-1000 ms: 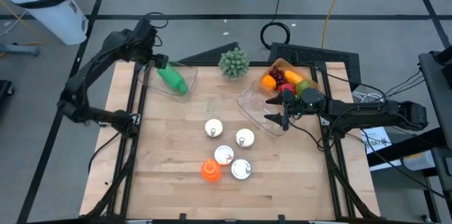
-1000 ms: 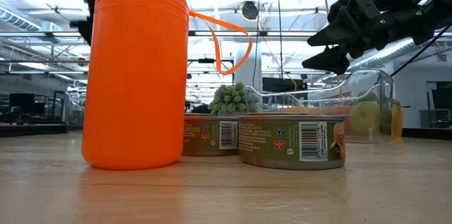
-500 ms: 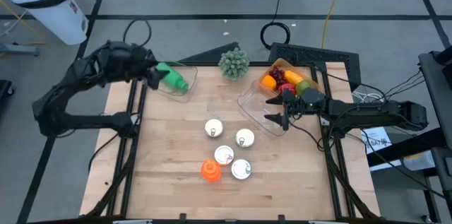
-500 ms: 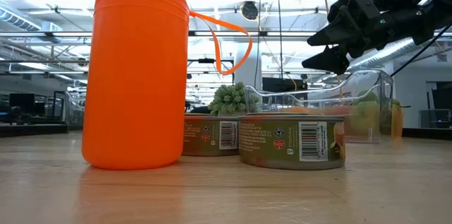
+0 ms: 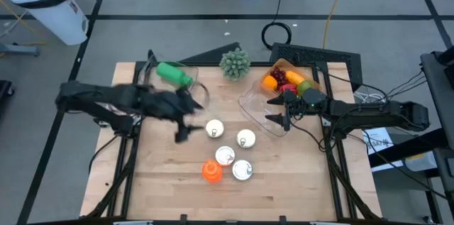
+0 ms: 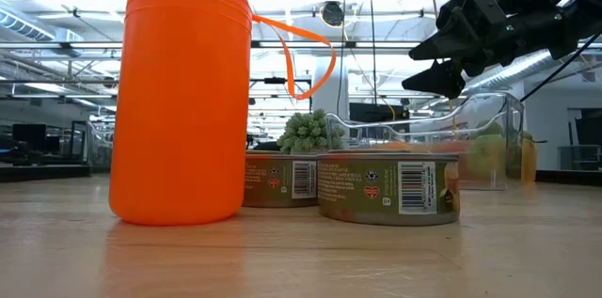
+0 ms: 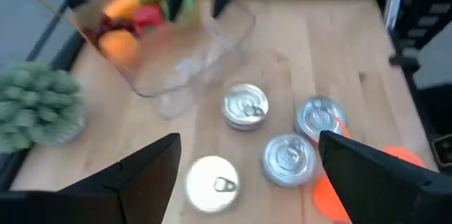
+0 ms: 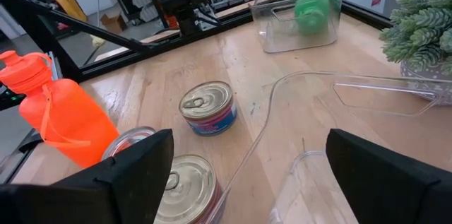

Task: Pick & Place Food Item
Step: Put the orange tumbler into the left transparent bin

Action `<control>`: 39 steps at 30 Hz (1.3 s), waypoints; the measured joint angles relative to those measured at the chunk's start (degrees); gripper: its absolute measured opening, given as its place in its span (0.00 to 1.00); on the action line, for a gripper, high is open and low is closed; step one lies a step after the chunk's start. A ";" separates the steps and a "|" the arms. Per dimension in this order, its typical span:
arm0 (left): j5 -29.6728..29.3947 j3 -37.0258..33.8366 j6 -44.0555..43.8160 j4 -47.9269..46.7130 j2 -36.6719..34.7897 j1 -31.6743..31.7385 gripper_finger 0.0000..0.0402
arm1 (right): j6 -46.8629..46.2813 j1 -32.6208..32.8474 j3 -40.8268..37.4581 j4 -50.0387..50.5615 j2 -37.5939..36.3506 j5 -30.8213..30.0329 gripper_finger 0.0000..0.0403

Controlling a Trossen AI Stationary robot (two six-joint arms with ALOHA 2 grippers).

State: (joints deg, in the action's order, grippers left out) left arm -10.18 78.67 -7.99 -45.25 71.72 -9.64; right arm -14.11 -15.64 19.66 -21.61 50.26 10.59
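Note:
The orange bottle beside the tin cans is next for my left gripper, which should go to it and close around the orange bottle's top (image 5: 211, 169).
A green bottle (image 5: 172, 74) lies in a clear bin (image 5: 186, 89) at the table's far left; it also shows in the right wrist view (image 8: 311, 1). My left gripper (image 5: 187, 118) hangs open and empty over the table's middle left, pointing toward the cans (image 7: 246, 105). Orange, red and green fruits (image 5: 286, 81) fill a clear bin at the far right. My right gripper (image 5: 278, 120) stands open and empty above a second clear bin (image 5: 254, 106) beside them. The low view shows it (image 6: 437, 63) high at the right.
Several tin cans (image 5: 225, 156) and an orange bottle (image 5: 211, 172) stand in the table's middle, toward the near edge. A small green plant (image 5: 235, 63) stands at the far edge. Bare wood lies at the near left (image 5: 156, 182).
My left arm has swung from the far-left bin toward the table's middle and near side, turning until its gripper points at the cans; its fingers stay open. The green item has stayed in its bin. My right arm has kept still.

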 joint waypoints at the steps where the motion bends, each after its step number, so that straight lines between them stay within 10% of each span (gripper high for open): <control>1: -1.22 1.51 -0.85 -0.71 2.41 -1.49 0.87 | 0.00 0.00 0.00 0.02 0.00 -0.02 0.88; 13: 4.02 26.39 -14.72 -22.08 25.54 -9.33 0.87 | 0.02 0.00 0.04 0.02 0.02 -0.01 0.88; 28: 14.10 27.33 -25.59 -23.51 35.23 -14.45 0.87 | -1.29 0.00 0.04 -0.19 0.02 -0.01 0.88; 39: 11.19 27.09 -25.81 -24.99 37.72 -15.50 0.87 | -3.21 0.00 0.04 -0.70 0.02 0.00 0.88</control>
State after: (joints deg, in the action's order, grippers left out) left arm 1.01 105.75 -33.80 -70.25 109.44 -25.14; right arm -17.32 -15.64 19.70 -22.31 50.28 10.59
